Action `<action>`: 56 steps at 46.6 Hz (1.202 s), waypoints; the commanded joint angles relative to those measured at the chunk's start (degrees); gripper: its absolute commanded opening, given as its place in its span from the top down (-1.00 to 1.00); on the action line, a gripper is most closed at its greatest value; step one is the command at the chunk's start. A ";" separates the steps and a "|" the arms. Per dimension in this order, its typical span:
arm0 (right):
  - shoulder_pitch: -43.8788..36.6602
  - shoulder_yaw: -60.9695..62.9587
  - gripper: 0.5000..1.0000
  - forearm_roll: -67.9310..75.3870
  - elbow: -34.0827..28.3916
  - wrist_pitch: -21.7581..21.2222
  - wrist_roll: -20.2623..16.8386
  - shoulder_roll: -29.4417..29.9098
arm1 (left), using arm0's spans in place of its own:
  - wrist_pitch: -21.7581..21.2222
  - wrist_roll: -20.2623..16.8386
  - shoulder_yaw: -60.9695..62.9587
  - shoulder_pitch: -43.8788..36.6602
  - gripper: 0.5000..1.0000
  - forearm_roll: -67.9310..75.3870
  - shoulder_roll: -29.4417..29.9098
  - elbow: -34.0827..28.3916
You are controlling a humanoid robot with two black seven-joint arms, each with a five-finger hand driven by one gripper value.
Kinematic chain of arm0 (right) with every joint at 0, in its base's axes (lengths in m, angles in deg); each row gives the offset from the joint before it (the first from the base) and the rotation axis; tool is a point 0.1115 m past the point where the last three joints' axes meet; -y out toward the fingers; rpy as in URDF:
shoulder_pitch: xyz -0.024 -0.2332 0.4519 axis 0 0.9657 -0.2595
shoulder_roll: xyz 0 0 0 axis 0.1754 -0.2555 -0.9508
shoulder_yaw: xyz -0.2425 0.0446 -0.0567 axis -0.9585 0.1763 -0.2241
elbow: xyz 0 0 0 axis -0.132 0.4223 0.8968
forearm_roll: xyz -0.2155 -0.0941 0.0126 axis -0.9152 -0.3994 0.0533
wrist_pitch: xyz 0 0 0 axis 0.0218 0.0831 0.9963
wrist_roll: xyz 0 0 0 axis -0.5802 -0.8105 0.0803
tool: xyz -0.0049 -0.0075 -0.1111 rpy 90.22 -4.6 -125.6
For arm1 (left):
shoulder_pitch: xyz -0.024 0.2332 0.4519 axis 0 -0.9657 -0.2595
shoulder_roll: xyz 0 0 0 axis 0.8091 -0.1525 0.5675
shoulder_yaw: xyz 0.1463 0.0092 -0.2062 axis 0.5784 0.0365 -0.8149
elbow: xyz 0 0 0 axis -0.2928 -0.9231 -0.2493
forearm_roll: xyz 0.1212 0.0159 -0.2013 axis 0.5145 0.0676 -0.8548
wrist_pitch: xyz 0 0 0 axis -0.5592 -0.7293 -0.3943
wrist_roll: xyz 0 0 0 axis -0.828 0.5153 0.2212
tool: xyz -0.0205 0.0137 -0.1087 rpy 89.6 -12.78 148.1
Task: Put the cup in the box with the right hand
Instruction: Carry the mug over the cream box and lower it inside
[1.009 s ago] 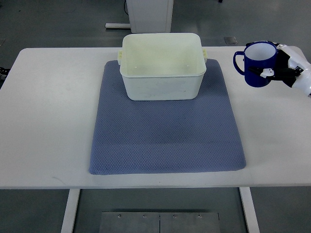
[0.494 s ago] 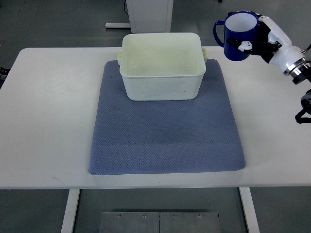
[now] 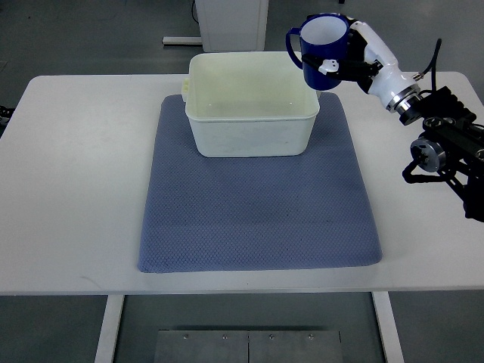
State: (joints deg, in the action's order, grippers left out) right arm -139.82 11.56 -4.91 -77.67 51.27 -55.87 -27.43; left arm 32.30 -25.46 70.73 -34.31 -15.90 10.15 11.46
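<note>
The robot's right gripper should release the dark blue cup inside the cream plastic box (image 3: pixel 280 108), near the box's near side.
A dark blue cup (image 3: pixel 324 51) with a white inside and a handle on its left is held upright in the air by my right hand (image 3: pixel 349 60). The fingers wrap its right side. The cup hangs over the far right corner of the cream plastic box (image 3: pixel 251 130), above its rim. The box is open-topped and looks empty. It stands at the far end of a blue-grey mat (image 3: pixel 257 204). My right arm (image 3: pixel 442 140) comes in from the right edge. My left arm does not show.
The white table (image 3: pixel 76 189) carries the mat and the box. A white cabinet base (image 3: pixel 231 21) stands on the floor beyond the table's far edge. The table's front edge runs below the mat.
My right hand has carried the cup up and to the left, from the table's far right side to above the box's far right corner. More of the right arm has come into view.
</note>
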 commanded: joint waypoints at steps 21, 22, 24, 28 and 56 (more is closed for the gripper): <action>-0.90 -3.91 1.00 -0.02 6.04 5.83 -5.17 10.10 | 0.01 -0.01 -0.02 0.08 -1.00 0.00 0.00 -0.02; -0.90 -4.08 1.00 -0.02 6.22 6.00 -5.17 10.19 | 0.01 -0.01 -0.02 0.08 -1.00 0.00 0.00 -0.02; -0.90 -4.35 1.00 -0.02 6.31 6.09 -5.17 10.28 | 0.01 -0.01 -0.02 -0.01 -1.00 0.00 0.00 -0.02; -0.72 -4.44 1.00 0.07 6.39 6.18 -4.99 10.28 | 0.01 -0.01 -0.02 0.08 -1.00 0.00 0.00 -0.02; -0.72 -1.98 -1.00 2.44 6.13 6.44 -4.47 10.45 | 0.01 -0.01 -0.02 -0.01 -1.00 0.00 0.00 -0.02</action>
State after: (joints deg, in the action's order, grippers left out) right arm -140.53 9.59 -2.55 -71.48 57.80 -60.34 -16.98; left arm 32.31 -25.46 70.72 -34.25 -15.90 10.15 11.44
